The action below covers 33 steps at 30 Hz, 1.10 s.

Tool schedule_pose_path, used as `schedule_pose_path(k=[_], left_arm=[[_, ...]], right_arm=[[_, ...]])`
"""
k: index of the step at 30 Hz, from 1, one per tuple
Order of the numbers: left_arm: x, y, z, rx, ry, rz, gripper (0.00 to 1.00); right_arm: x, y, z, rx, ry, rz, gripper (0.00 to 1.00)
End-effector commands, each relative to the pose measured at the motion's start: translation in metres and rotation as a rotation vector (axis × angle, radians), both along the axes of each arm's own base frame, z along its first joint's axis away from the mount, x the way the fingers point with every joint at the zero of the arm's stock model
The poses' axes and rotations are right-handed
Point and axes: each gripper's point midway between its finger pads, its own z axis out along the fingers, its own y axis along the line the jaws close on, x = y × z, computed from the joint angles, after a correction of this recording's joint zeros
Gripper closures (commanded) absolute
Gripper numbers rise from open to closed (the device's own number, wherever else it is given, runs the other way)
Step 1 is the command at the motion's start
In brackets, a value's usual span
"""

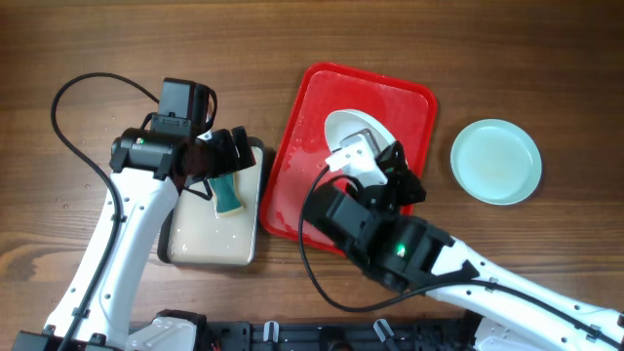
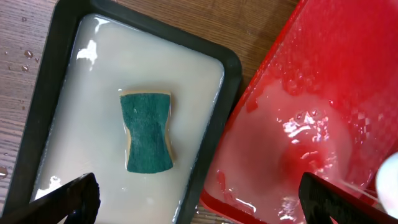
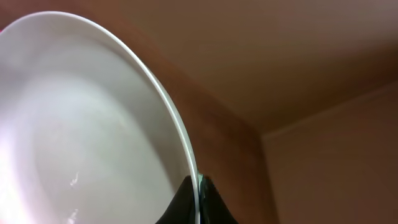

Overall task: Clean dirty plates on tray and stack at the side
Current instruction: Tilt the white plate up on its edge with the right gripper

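I will put the white plate down on top of the pale mint-blue plate (image 1: 495, 160) with my right gripper.
My right gripper (image 1: 378, 164) is shut on the rim of the white plate (image 1: 349, 130) and holds it tilted over the red tray (image 1: 300, 107). In the right wrist view the fingers (image 3: 199, 200) pinch the plate's edge (image 3: 81, 124). A pale mint-blue plate (image 1: 495, 161) lies on the table to the right of the tray; I cannot tell if another lies under it. My left gripper (image 1: 230, 156) is open and empty above the edge between the two trays (image 2: 199, 200). The red tray's floor (image 2: 329, 68) is wet.
A black-rimmed cream tray (image 1: 255, 210) sits left of the red tray, its rim (image 2: 229, 74) almost touching it. A green sponge (image 1: 228, 198) lies in its milky liquid (image 2: 147, 130). Water drops dot the wooden table at the left.
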Motion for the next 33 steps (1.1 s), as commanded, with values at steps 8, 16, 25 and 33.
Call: schedule_pose_path(k=[8,16,25,33], left_arm=[[0.0025,-0.001,0.0063,-0.015,-0.016,-0.006,0.0],[0.0024,-0.001,0.0062,-0.015,-0.016,-0.006,0.0],[0.0025,-0.001,0.0063,-0.015,-0.016,-0.006,0.0],[0.0024,-0.001,0.0062,-0.015,-0.016,-0.006,0.0]], right_arm=[[-0.0004,0.0009,0.0317,-0.021,-0.101,-0.026,0.96],[-0.0005,0.0009,0.0315,-0.021,-0.1,-0.026,0.96],[-0.0005,0.0008,0.0314,-0.022,-0.099,-0.025,0.96],[0.0053,-0.0016,0.0284,0.05,-0.102,-0.042,0.96]])
